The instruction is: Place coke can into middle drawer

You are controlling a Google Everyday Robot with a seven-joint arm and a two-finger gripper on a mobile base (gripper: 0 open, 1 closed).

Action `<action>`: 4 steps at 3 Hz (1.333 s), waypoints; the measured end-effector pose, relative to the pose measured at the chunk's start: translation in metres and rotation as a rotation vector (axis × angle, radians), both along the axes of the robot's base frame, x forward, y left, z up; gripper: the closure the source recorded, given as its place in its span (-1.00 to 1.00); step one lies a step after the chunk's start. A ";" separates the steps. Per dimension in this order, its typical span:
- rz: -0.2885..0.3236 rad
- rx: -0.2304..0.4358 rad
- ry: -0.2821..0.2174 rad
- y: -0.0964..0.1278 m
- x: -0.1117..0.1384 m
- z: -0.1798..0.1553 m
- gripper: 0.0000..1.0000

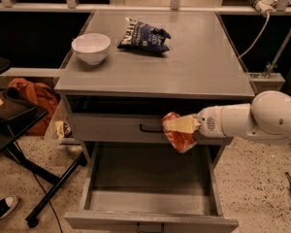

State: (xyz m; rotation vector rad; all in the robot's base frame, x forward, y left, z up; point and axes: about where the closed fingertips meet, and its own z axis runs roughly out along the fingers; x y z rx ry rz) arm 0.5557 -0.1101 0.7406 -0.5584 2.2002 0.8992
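Note:
My gripper will release the coke can on the open middle drawer's bottom [157,195], just behind the front handle of the drawer.
The coke can [178,139] is red-orange and dented. My gripper [179,125] is shut on it, with pale fingers [180,124] across its top. The white arm [262,118] reaches in from the right. The can hangs in front of the upper drawer's face, above the right part of the open middle drawer [150,181]. The middle drawer is pulled out, wide and grey, with nothing inside it.
The upper grey drawer with its black handle [150,128] is shut. On the cabinet top [194,67] stand a white bowl [91,47] and a dark blue chip bag [143,35]. A black stand [14,115] and an orange bag [31,93] are at the left.

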 end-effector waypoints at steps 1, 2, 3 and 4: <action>0.000 0.000 0.000 0.000 0.000 0.000 1.00; -0.035 0.060 0.073 -0.014 -0.020 -0.036 1.00; -0.125 0.143 0.204 -0.035 -0.051 -0.109 1.00; -0.181 0.187 0.301 -0.040 -0.064 -0.178 1.00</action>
